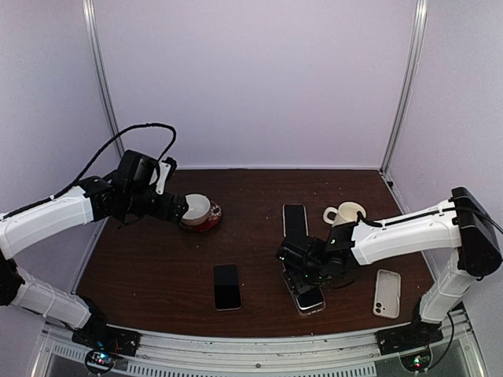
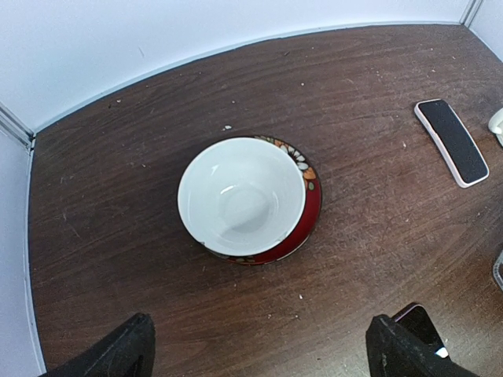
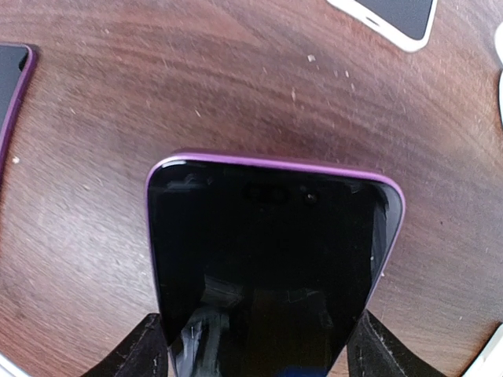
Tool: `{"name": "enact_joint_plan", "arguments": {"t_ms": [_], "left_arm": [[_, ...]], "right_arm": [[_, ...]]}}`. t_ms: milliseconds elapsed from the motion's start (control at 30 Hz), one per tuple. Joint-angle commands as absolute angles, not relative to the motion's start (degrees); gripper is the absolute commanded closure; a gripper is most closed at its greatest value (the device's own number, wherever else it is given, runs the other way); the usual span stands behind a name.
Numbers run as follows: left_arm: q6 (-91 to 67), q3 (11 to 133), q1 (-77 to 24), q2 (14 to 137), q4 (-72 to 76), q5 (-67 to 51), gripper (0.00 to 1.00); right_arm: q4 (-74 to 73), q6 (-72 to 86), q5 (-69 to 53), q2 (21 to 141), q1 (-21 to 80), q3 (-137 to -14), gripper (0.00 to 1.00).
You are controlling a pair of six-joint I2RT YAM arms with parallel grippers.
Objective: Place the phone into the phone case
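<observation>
I need to set the purple-rimmed phone down on the wood (image 1: 304,294) with my right gripper, between the second dark phone and the white phone case.
A dark-screened phone (image 3: 259,259) with a purple rim sits between the fingers of my right gripper (image 3: 255,345), which is shut on its two long sides. A thin grey strip shows between screen and rim on its right side; I cannot tell whether the rim is a case. From above, this phone (image 1: 309,297) is held over the front middle of the table by my right gripper (image 1: 302,271). A white phone case (image 1: 387,292) lies flat to its right. My left gripper (image 2: 263,345) hangs open over bare wood near the bowl.
A second dark phone (image 1: 227,287) lies front centre. A phone in a light case (image 1: 295,220) lies behind, next to a cream mug (image 1: 346,214). A white bowl (image 2: 244,196) stands on a red plate (image 2: 312,216) at the back left.
</observation>
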State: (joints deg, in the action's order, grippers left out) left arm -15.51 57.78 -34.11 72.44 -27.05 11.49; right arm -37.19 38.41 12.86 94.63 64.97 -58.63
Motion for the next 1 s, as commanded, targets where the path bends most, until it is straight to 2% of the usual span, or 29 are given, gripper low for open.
{"name": "enact_joint_plan", "arguments": {"t_ms": [0,333,733,967], "left_arm": [[-14.9,59.3,-33.7,73.0,-25.6,11.6,0.02],[-14.8,59.3,-33.7,72.9,-25.7,12.0,0.02],[-14.7,59.3,-33.7,72.9,-25.7,12.1,0.03],[-14.7,59.4,-33.7,73.3,-25.8,11.8,0.02]], "right_arm": [[-37.8,39.5,13.2,93.2,65.3,-57.4,0.61],[-37.1,40.6,10.9,94.7,65.6,-58.4,0.61],[-40.3,37.3,8.4,96.1,65.8,-59.7,0.56],[-42.0,34.7,9.1,93.4,65.8,-62.0,0.59]]}}
